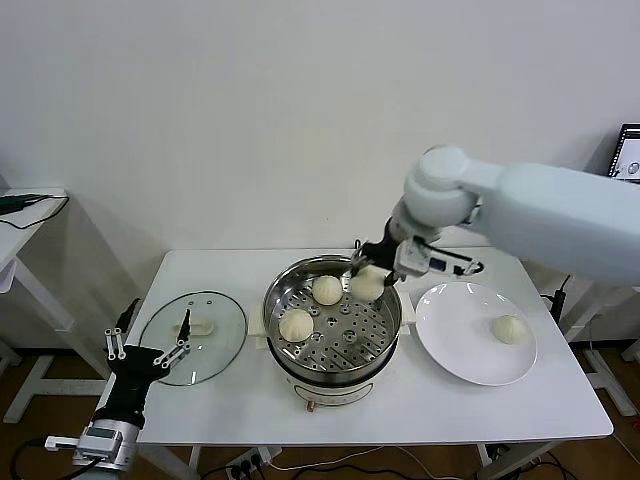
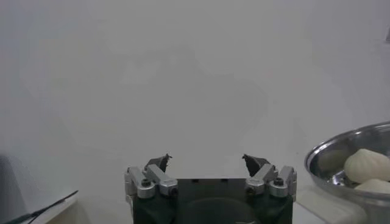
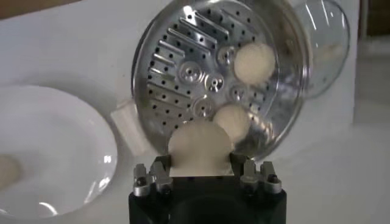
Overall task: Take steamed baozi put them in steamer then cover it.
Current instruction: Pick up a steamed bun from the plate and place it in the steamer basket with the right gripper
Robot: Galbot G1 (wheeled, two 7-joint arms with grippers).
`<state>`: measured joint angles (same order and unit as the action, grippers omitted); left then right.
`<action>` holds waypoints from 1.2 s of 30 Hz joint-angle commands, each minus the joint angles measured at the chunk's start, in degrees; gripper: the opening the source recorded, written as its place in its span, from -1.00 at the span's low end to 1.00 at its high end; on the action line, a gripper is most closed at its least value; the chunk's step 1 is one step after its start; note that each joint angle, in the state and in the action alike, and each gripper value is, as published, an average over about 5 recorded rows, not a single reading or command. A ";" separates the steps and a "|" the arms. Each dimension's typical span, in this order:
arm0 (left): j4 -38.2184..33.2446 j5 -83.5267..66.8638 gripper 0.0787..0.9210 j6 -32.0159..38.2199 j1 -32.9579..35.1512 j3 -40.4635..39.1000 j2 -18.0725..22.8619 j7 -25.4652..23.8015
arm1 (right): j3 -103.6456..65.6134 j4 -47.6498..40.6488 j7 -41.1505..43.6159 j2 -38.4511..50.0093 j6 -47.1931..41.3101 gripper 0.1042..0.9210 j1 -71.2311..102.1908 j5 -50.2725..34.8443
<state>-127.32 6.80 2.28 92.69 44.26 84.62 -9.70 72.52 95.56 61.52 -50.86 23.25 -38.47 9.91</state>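
Note:
The robot's right gripper needs to release the cream-white baozi on the front part of the steamer's perforated tray (image 1: 331,351) (image 3: 214,41). The baozi is now over the steamer's back part.
My right gripper (image 1: 366,273) (image 3: 200,162) is shut on a cream-white baozi (image 1: 369,285) (image 3: 200,145) and holds it over the back right part of the steamer (image 1: 278,297). Two more baozi (image 1: 327,290) (image 1: 296,324) lie on its perforated tray (image 3: 183,73). Another baozi (image 1: 510,328) rests on the white plate (image 1: 450,345). The glass cover (image 1: 195,330) lies flat on the table, left of the steamer. My left gripper (image 1: 145,345) (image 2: 207,161) hangs open and empty off the table's front left corner.
The white table (image 1: 420,410) ends close in front of the steamer's base. A second desk (image 1: 25,225) stands at far left, and a monitor (image 1: 628,150) shows at far right. The steamer's rim (image 2: 341,155) appears in the left wrist view.

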 commanded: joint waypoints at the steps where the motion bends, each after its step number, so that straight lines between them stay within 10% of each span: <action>1: 0.43 -0.27 0.77 -0.04 -0.24 0.76 -0.02 -0.08 | 2.73 -0.16 -2.94 -6.41 4.01 0.38 2.52 1.68; 36: 1.57 -0.47 0.77 0.12 -0.53 2.17 0.04 -0.30 | 4.81 -0.50 -0.04 -10.58 -0.09 0.45 7.00 -0.21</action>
<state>-125.75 6.31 2.40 92.15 46.39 84.69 -10.03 77.41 95.13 61.14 -60.98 23.51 -32.05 9.19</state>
